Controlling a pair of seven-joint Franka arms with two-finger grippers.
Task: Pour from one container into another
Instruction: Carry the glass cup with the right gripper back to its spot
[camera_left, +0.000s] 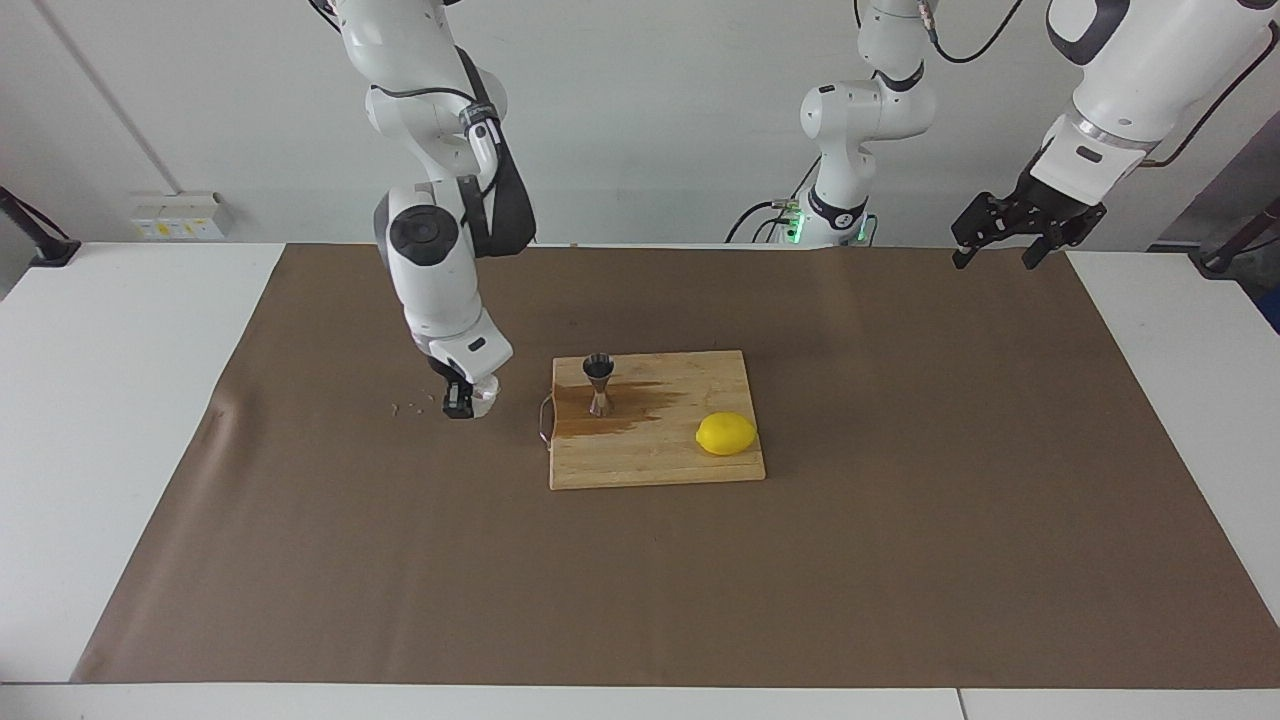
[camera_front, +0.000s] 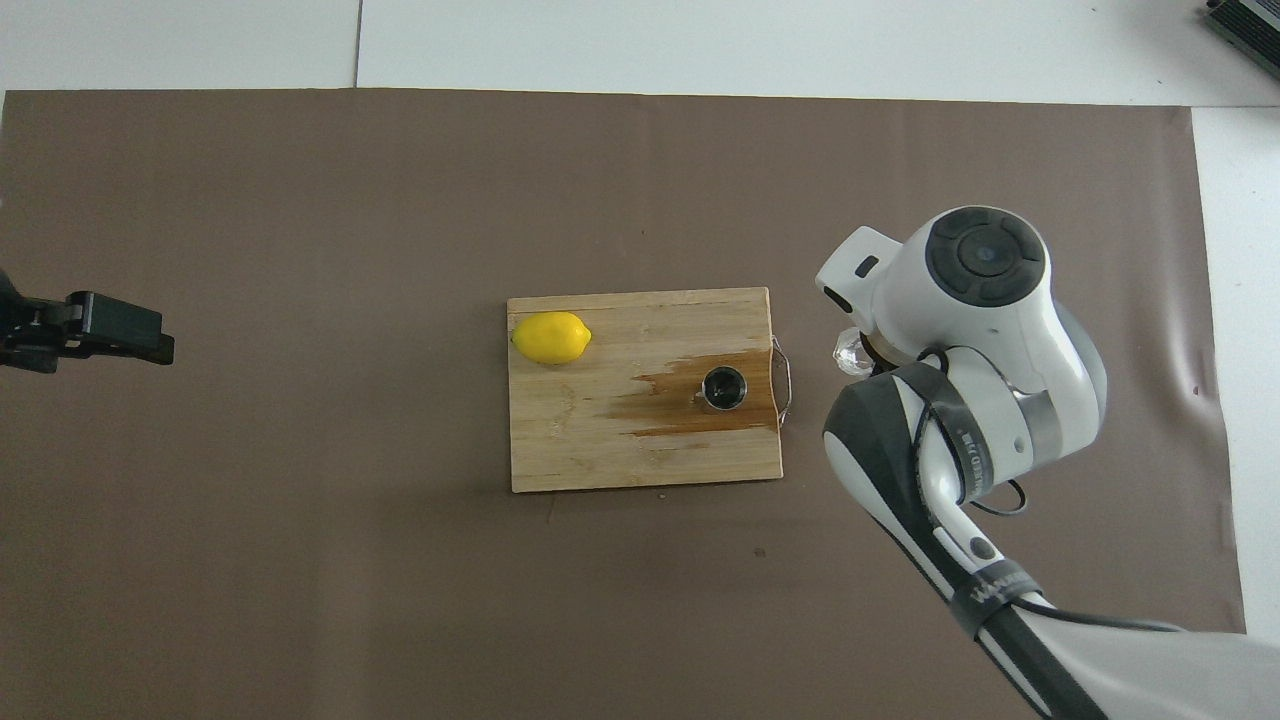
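Next, my right gripper releases the clear faceted cup on the brown mat well out (camera_front: 945, 396) past the metal handle of the board.
The clear faceted cup (camera_left: 486, 394) is held above the brown mat beside the cutting board, toward the right arm's end of the table. My right gripper (camera_left: 468, 398) is above the mat around the cup, whose edge shows under the wrist in the overhead view (camera_front: 848, 353). The steel jigger (camera_left: 599, 384) stands upright on the wooden cutting board (camera_left: 660, 460), on a dark wet stain; it also shows from above (camera_front: 723, 388). My left gripper (camera_left: 1010, 240) waits open and empty, raised over the mat's edge at the left arm's end.
A yellow lemon (camera_left: 726, 433) lies on the board at its end toward the left arm. The board has a metal handle (camera_front: 785, 375) on the side facing the cup. A few crumbs (camera_left: 405, 408) lie on the mat beside the right gripper.
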